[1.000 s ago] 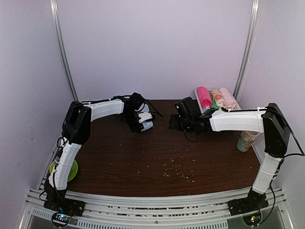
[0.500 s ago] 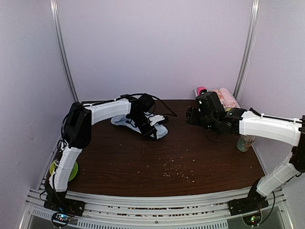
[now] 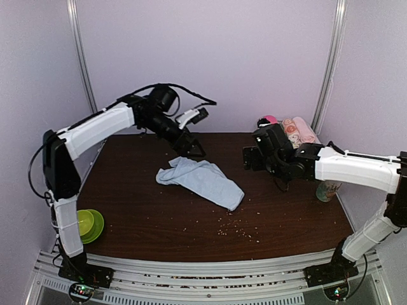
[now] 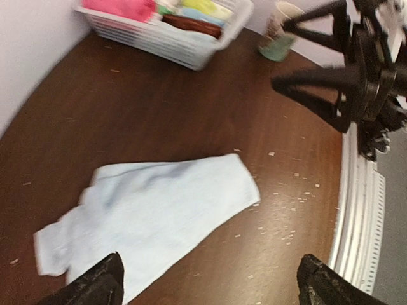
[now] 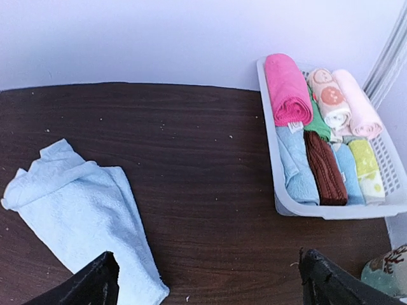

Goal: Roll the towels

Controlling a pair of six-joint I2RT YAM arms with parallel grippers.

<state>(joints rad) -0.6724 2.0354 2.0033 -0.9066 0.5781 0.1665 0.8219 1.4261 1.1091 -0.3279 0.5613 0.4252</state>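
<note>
My left gripper goes next to the pale blue towel's near corner point(image 3: 161, 180), at the end closest to the green bowl. It should close there.
A pale blue towel point(image 3: 202, 180) lies loosely spread and rumpled on the dark table, apart from both grippers. The left wrist view has this towel point(image 4: 152, 216) below and the right wrist view has it point(image 5: 76, 216) at the left. My left gripper point(image 3: 196, 132) hangs open above the towel's far edge, jaws wide and empty point(image 4: 210, 289). To the towel's right, my right gripper point(image 3: 257, 159) is also open and empty point(image 5: 206, 283). A pink towel point(image 5: 287, 89) lies rolled in the white basket point(image 5: 331, 213) at the back right.
The basket point(image 4: 191, 54) also holds several smaller rolls in blue, brown, green, yellow and peach. A patterned cup point(image 3: 327, 189) stands beneath the right arm. A green bowl point(image 3: 89, 223) sits at the table's left front. Crumbs dot the table's middle.
My left gripper opened, let go of the blue towel and rose toward the back wall; the towel now lies spread on the table. My right gripper opened wider.
</note>
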